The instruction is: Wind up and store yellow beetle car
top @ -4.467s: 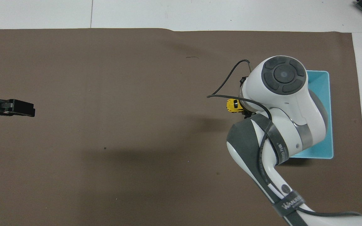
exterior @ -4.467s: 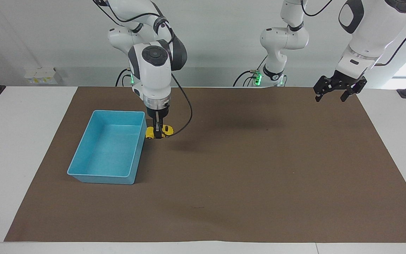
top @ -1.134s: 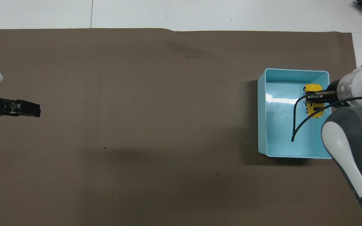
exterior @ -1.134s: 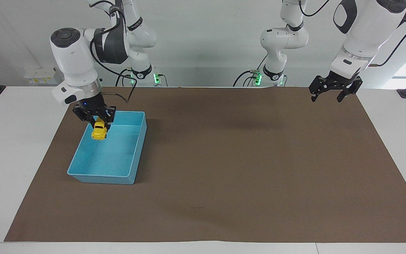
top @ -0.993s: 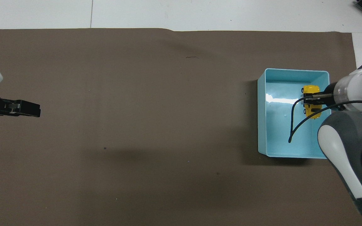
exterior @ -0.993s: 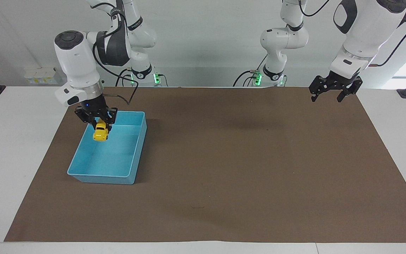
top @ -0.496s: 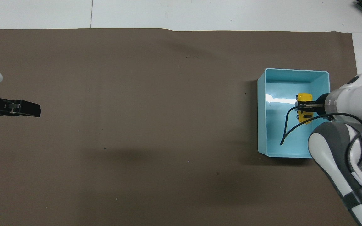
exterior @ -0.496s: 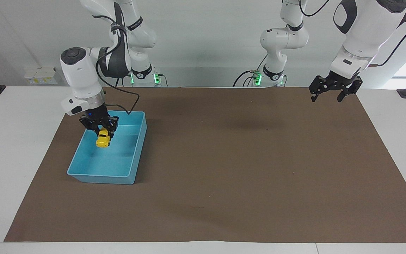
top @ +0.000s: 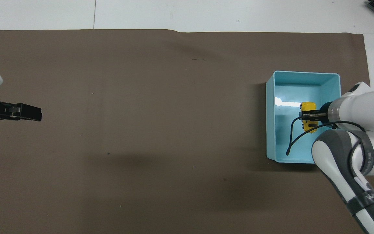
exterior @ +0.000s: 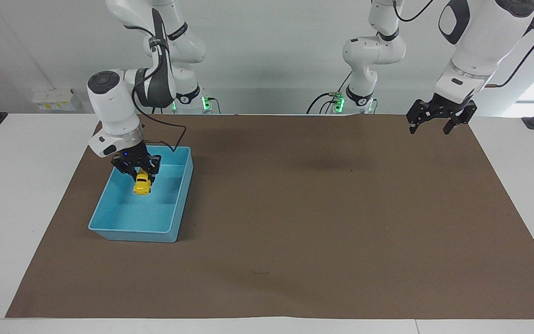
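Note:
Next, my right gripper lets go of the yellow beetle car on the blue tray's bottom near the tray's side (top: 292,127) that faces my left gripper.
The yellow beetle car (exterior: 142,184) is held in my right gripper (exterior: 140,175), roughly level, over the inside of the blue tray (exterior: 176,204). In the overhead view the car (top: 309,125) shows over the tray's middle, with the right gripper (top: 307,114) shut across it and the tray (top: 270,130) around it. I cannot tell whether the car touches the tray floor. My left gripper (exterior: 436,121) is open and empty, up in the air over the middle of the mat's side edge at the left arm's end; it also shows in the overhead view (top: 28,112).
A brown mat (exterior: 322,222) covers most of the white table. The blue tray stands on it at the right arm's end. A black cable (top: 292,136) hangs from the right wrist over the tray.
My right gripper has carried the car from the mat beside the tray to over the tray, then lower and toward the tray's middle. The left arm has barely moved.

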You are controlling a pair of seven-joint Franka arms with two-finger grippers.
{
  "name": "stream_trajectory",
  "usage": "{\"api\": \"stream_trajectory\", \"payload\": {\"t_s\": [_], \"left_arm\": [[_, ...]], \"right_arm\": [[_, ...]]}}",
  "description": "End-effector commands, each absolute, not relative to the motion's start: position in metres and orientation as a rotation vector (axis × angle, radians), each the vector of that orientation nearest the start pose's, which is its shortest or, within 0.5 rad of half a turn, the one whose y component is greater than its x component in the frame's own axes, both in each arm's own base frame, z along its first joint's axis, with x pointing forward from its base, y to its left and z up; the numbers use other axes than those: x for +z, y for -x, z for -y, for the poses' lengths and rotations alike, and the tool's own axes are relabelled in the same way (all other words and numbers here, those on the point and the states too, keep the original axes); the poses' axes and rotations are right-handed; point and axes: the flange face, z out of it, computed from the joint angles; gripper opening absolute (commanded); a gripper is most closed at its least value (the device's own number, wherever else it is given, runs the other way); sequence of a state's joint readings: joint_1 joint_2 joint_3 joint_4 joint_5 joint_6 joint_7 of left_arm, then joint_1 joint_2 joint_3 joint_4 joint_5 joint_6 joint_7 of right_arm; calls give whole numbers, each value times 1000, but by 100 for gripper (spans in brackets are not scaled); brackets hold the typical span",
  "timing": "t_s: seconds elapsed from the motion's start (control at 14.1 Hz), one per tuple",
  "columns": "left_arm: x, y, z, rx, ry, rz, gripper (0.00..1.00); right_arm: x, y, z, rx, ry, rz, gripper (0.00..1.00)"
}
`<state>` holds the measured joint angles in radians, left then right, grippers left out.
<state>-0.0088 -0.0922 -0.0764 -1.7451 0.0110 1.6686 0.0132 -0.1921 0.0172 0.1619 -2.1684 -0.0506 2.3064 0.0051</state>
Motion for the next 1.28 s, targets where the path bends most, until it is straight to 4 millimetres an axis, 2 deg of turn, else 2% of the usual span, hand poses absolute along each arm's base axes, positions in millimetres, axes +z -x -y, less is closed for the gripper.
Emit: {"api": "stream_trajectory", "payload": {"t_s": [0.0, 0.35, 0.64, 0.92, 1.21], "left_arm": [[606, -532, 43, -26, 3127, -154, 100], [606, -532, 43, -27, 3125, -154, 100], [606, -532, 43, -26, 3127, -154, 100], [606, -532, 43, -27, 3125, -154, 100], [606, -532, 43, -26, 3127, -154, 100]], "right_arm": [[389, -547, 21, -234, 3147, 30, 0], [371, -546, 21, -259, 3141, 31, 0], [335, -532, 21, -290, 3131, 62, 0], [329, -528, 21, -300, 3111, 24, 0], [314, -523, 19, -293, 3109, 29, 0]]}}
